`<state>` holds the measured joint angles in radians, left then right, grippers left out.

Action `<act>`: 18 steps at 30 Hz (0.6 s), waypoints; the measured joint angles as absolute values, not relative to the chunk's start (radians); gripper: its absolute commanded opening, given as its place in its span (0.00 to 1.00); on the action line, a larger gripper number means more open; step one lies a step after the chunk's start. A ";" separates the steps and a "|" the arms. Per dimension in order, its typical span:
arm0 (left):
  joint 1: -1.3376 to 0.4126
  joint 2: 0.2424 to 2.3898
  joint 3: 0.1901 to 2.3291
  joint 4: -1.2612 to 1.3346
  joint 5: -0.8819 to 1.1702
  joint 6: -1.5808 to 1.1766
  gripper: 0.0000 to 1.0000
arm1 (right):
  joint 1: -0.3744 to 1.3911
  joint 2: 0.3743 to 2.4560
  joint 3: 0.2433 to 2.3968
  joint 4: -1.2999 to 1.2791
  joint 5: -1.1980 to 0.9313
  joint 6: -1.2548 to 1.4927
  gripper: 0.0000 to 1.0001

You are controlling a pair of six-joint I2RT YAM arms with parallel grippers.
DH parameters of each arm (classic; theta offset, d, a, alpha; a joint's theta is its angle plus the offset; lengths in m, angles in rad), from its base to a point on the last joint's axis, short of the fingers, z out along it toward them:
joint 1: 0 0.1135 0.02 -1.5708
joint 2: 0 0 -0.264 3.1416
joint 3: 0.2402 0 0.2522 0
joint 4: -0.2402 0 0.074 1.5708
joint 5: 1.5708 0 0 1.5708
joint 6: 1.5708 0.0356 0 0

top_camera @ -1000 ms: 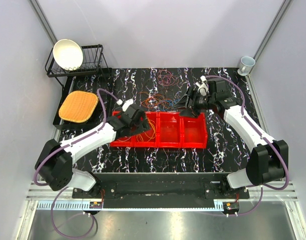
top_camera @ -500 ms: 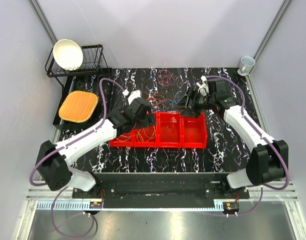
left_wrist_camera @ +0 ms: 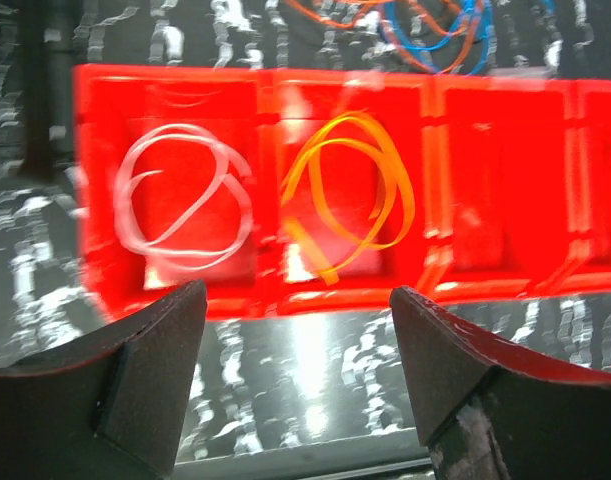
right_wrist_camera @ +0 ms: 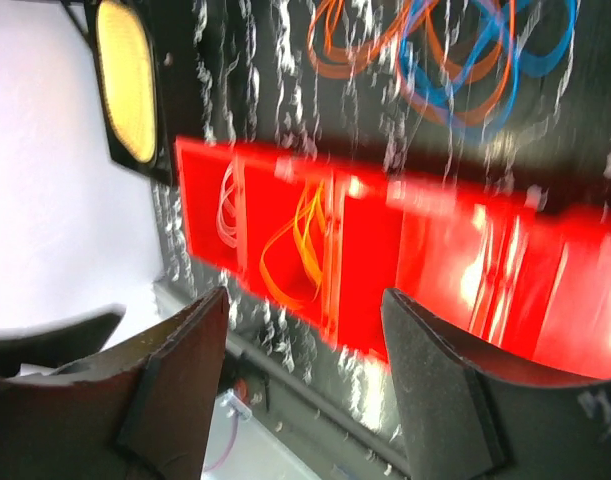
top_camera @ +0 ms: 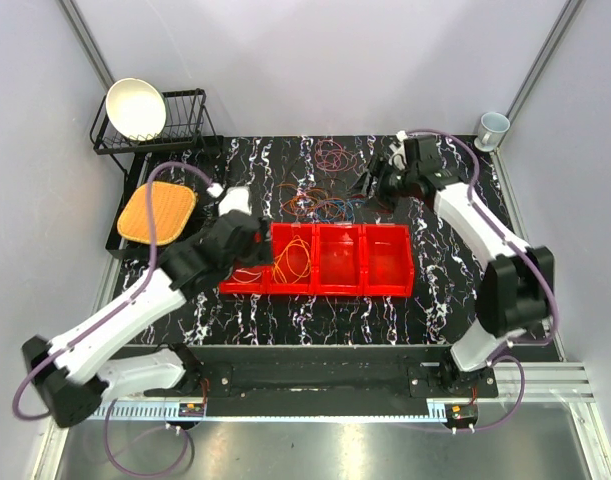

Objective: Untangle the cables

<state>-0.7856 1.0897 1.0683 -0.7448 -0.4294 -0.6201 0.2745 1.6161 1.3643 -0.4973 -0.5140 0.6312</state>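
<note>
My right gripper grabs the brown cable at the pile's back edge [top_camera: 322,181] next, facing the red coil.
A pile of loose cables [top_camera: 320,203], orange, blue and brown, lies on the black table behind the red tray [top_camera: 388,290]; a red coil [top_camera: 333,155] lies farther back. An orange cable [top_camera: 293,260] lies in the tray's second bin, and it also shows in the left wrist view [left_wrist_camera: 350,190]. A white cable [left_wrist_camera: 185,210] lies in the leftmost bin. My left gripper [top_camera: 247,238] is open and empty above the tray's left end [left_wrist_camera: 297,300]. My right gripper [top_camera: 370,185] is open and empty over the pile's right side [right_wrist_camera: 305,300]. Blue and orange cables [right_wrist_camera: 485,60] show in the right wrist view.
A black dish rack [top_camera: 180,140] with a white bowl [top_camera: 135,108] stands at the back left. A yellow waffle pad [top_camera: 157,212] lies in front of it. A cup [top_camera: 493,127] stands at the back right corner. The tray's two right bins hold nothing.
My left gripper has drawn back from the tray's second bin towards the left, and the orange cable lies there uncovered. My right gripper has moved from the tray's back edge towards the table's back.
</note>
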 measured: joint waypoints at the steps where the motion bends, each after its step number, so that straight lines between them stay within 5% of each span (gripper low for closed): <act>1: -0.785 1.052 1.047 -0.763 -0.441 -0.612 0.78 | 0.276 1.657 1.400 -0.495 -0.508 0.617 0.68; 10: -0.784 0.769 0.889 -0.859 -0.511 -0.559 0.79 | 0.295 1.987 1.732 -0.542 -0.445 0.496 0.68; 18: -0.784 0.733 0.894 -0.894 -0.530 -0.504 0.79 | 0.323 2.221 2.022 -0.592 -0.416 0.331 0.69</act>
